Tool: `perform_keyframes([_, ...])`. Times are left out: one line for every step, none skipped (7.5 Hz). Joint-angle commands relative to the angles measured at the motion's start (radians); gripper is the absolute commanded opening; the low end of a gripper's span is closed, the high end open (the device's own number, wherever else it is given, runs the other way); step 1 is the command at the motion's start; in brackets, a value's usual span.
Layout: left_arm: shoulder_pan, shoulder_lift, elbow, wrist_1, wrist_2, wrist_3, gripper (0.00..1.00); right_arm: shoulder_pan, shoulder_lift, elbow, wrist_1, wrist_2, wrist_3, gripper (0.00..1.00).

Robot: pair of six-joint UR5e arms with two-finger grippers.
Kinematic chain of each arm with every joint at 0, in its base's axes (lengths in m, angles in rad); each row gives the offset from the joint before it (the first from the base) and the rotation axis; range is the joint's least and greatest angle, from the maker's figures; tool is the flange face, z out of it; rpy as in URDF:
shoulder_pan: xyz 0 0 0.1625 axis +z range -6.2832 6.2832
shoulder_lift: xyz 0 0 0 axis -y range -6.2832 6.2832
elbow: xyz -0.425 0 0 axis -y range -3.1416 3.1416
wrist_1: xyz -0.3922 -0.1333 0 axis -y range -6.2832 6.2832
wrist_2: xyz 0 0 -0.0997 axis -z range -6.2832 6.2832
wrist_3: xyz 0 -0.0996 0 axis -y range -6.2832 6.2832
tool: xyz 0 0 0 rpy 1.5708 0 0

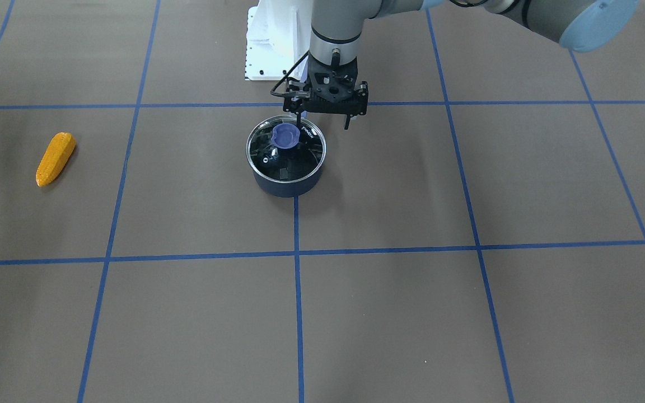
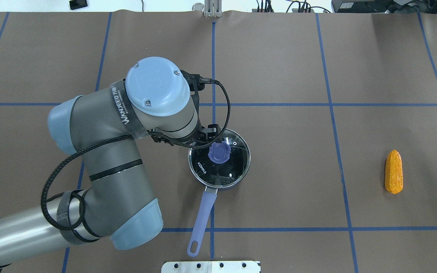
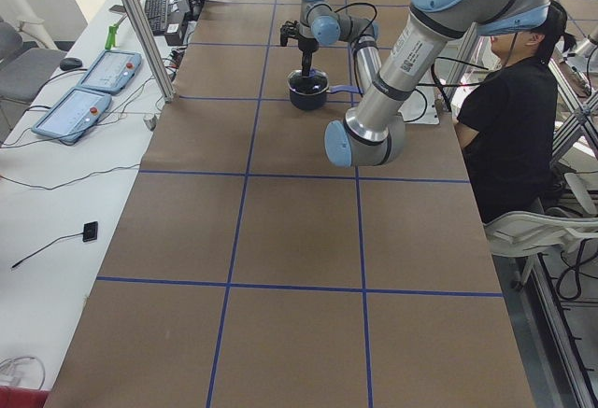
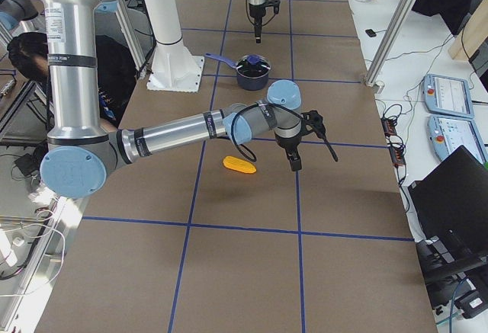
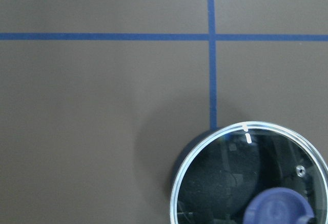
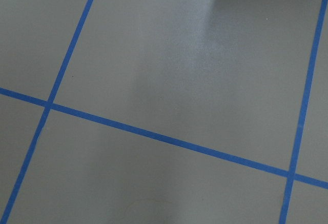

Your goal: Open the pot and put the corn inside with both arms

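My left gripper needs to close on the lavender knob (image 1: 285, 136) (image 5: 277, 208) of the pot's glass lid, because lifting the lid there will open the pot for the corn.
The dark navy pot (image 1: 287, 182) stands mid-table with its glass lid (image 2: 229, 171) on, lavender knob (image 2: 219, 152) on top, and its long lavender handle (image 2: 202, 219) pointing toward the robot base. My left gripper (image 1: 323, 124) hangs open over the lid near the knob and holds nothing. The left wrist view shows the lid (image 5: 225, 183) and knob (image 5: 279, 207) at lower right. The orange corn (image 2: 393, 171) lies far off on my right side. My right gripper (image 4: 293, 158) hovers well away from the corn (image 4: 240, 165). I cannot tell whether it is open.
Brown table cover with a grid of blue tape lines (image 1: 296, 254). The white base mount (image 1: 272, 45) stands behind the pot. The right wrist view shows only bare cover and tape. A seated person (image 3: 509, 119) is at the table's robot side.
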Motion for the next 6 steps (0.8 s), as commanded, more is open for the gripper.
perform_keyframes([0.019,-0.099,0.125,0.002,0.01,0.135,1.0,0.0,0.0,-0.001,0.0,0.0,0.0,1.0])
perform_keyframes([0.027,-0.099,0.13,-0.004,0.009,0.136,1.0,0.0,0.0,-0.001,0.0,-0.001,0.0,1.0])
perform_keyframes([0.036,-0.096,0.133,-0.006,0.009,0.133,1.0,0.0,0.0,-0.001,-0.002,-0.001,0.0,1.0])
perform_keyframes([0.042,-0.093,0.15,-0.038,0.009,0.126,1.0,-0.002,0.0,-0.001,-0.002,0.0,0.001,1.0])
perform_keyframes([0.045,-0.091,0.199,-0.105,0.007,0.091,0.99,-0.005,0.0,-0.001,-0.002,0.0,0.002,1.0])
perform_keyframes([0.05,-0.093,0.231,-0.153,0.007,0.086,0.99,-0.005,0.0,-0.001,-0.002,-0.001,0.002,1.0])
